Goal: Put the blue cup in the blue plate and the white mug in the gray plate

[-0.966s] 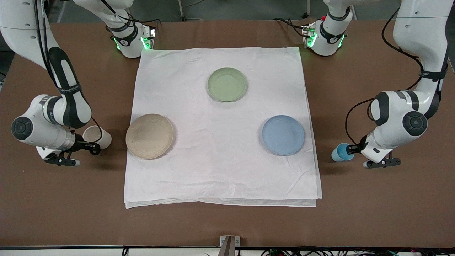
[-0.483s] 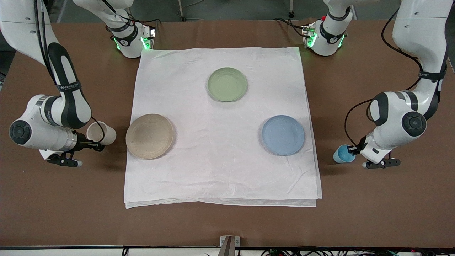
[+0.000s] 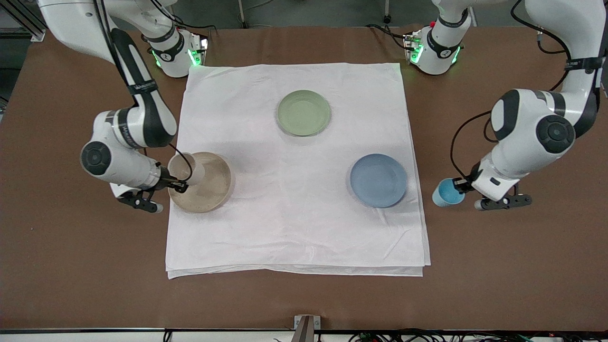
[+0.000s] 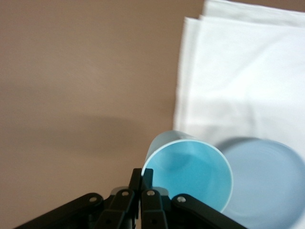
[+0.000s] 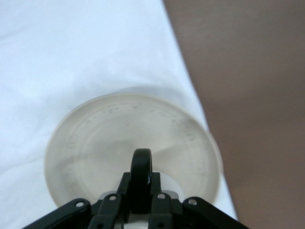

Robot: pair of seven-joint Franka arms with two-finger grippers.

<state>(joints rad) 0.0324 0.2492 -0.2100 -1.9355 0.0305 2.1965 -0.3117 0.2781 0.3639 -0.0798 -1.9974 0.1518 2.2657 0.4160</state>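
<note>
The robot's left gripper should release the blue cup on the middle of the blue plate (image 3: pixel 378 181) (image 4: pixel 263 183). The cup is now held over the brown table.
My right gripper (image 3: pixel 176 184) is shut on the dark loop handle of the white mug (image 3: pixel 186 168) and holds it in the air over the beige-tan plate. In the right wrist view the handle (image 5: pixel 141 172) sits between the shut fingers above the plate (image 5: pixel 90 143). My left gripper (image 3: pixel 460 185) is shut on the rim of the blue cup (image 3: pixel 445 193), held over the brown table beside the cloth's edge. The blue plate (image 3: pixel 378 180) lies on the cloth toward the left arm's end. The left wrist view shows the cup (image 4: pixel 190 171) and plate (image 4: pixel 271 181).
A pale green plate (image 3: pixel 303 112) lies on the white cloth (image 3: pixel 294 213), farther from the front camera than the other plates. The cloth covers the table's middle. Brown tabletop (image 3: pixel 71 266) surrounds it. The arm bases stand at the table's back edge.
My right gripper carried the white mug from over the brown table to above the beige-tan plate. My left gripper lifted the blue cup and moved it slightly toward the blue plate.
</note>
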